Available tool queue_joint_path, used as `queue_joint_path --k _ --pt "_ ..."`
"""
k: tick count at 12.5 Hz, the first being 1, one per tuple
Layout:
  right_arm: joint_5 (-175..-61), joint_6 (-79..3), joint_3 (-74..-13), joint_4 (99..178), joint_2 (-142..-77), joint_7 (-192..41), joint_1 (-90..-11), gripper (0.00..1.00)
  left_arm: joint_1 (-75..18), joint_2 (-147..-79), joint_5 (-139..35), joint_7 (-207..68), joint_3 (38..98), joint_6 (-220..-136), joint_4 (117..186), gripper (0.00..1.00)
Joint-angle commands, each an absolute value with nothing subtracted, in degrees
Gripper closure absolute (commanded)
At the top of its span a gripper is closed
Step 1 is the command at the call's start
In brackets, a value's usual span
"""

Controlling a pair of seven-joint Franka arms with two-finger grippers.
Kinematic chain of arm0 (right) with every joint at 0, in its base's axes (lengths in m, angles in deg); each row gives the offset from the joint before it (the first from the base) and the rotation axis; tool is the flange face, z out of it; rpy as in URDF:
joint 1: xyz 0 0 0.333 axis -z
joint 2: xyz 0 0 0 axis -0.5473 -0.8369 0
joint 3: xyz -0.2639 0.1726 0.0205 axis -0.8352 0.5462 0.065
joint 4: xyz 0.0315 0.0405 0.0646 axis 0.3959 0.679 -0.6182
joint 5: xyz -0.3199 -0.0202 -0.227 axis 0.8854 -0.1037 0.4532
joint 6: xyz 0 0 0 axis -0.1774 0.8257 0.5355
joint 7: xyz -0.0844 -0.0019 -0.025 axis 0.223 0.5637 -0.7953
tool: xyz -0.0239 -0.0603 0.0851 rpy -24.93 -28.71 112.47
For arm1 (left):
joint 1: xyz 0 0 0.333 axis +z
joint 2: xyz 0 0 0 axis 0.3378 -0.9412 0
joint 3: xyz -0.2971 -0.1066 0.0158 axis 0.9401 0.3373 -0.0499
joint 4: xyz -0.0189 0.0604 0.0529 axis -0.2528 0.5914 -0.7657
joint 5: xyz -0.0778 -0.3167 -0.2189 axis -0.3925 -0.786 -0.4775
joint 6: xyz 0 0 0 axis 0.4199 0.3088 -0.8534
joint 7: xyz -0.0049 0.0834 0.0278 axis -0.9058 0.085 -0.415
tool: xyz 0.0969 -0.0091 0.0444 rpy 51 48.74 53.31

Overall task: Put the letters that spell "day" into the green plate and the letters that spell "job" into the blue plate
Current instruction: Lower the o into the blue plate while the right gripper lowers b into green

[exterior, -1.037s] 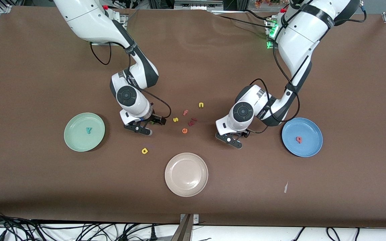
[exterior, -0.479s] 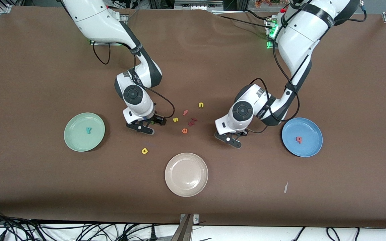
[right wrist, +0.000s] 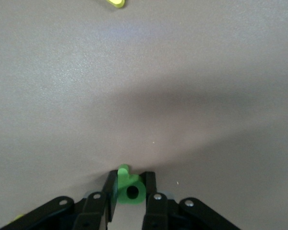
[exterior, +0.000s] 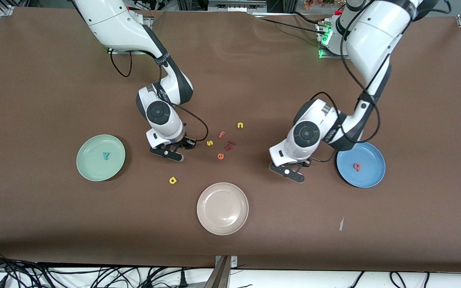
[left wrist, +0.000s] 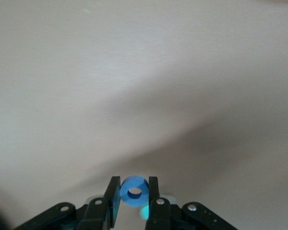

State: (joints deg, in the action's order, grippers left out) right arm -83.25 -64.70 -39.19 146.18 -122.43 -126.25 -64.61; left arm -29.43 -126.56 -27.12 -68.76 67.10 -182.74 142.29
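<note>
Next, my right gripper releases the green loop-and-stem letter between the teal y and the green plate's rim (exterior: 116,151). That letter is now low over the table.
My left gripper (exterior: 290,173) is shut on the blue ring o (left wrist: 134,190) and hangs over the table beside the blue plate (exterior: 370,176). In that plate lies a salmon-pink loop-and-stem letter (exterior: 357,167). Low over the table, between the green plate (exterior: 90,166) and the loose letters, my right gripper (exterior: 169,154) is shut on the green loop-and-stem letter (right wrist: 131,190). A teal y (exterior: 105,155) lies in the green plate. The yellow loop-shaped letter (exterior: 173,180) lies on the table, nearer the front camera than the right gripper.
A beige-white plate (exterior: 222,224) sits near the table's front middle. Between the two grippers lie a yellow s (exterior: 209,143), pink f (exterior: 221,134), yellow n (exterior: 240,125), orange e (exterior: 220,156) and dark red letters (exterior: 229,145).
My left gripper shut on the blue o and moved with it toward the blue plate. My right gripper shifted slightly and shut on the green letter.
</note>
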Motion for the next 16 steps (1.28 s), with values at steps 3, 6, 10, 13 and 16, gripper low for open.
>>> queue_joint_path --k 3,6,10,13,16 --pt "-82.50 -64.83 -39.51 145.43 -122.14 -125.73 -64.13 0.99 -20.38 -122.21 -25.28 -82.21 67.37 -175.39 144.14 1.00" --pt "-82.59 -54.67 -40.82 142.18 -119.33 -118.46 -61.40 1.00 -13.70 -122.39 -25.28 -89.68 67.54 -175.20 147.29 1.00" --pt "-82.85 -45.06 -47.58 142.08 -115.72 -102.20 -61.40 1.00 -7.54 -122.47 -25.28 -94.97 67.54 -183.26 154.31 1.00" --pt "-82.50 -42.24 -51.36 142.69 -114.14 -91.14 -61.40 1.00 -7.17 -122.39 -25.37 -94.98 67.63 -186.80 158.02 0.97" --pt "-82.58 -40.57 -55.93 143.66 -113.17 -80.32 -61.40 1.00 -7.17 -122.39 -25.98 -94.98 67.63 -186.72 158.20 0.83"
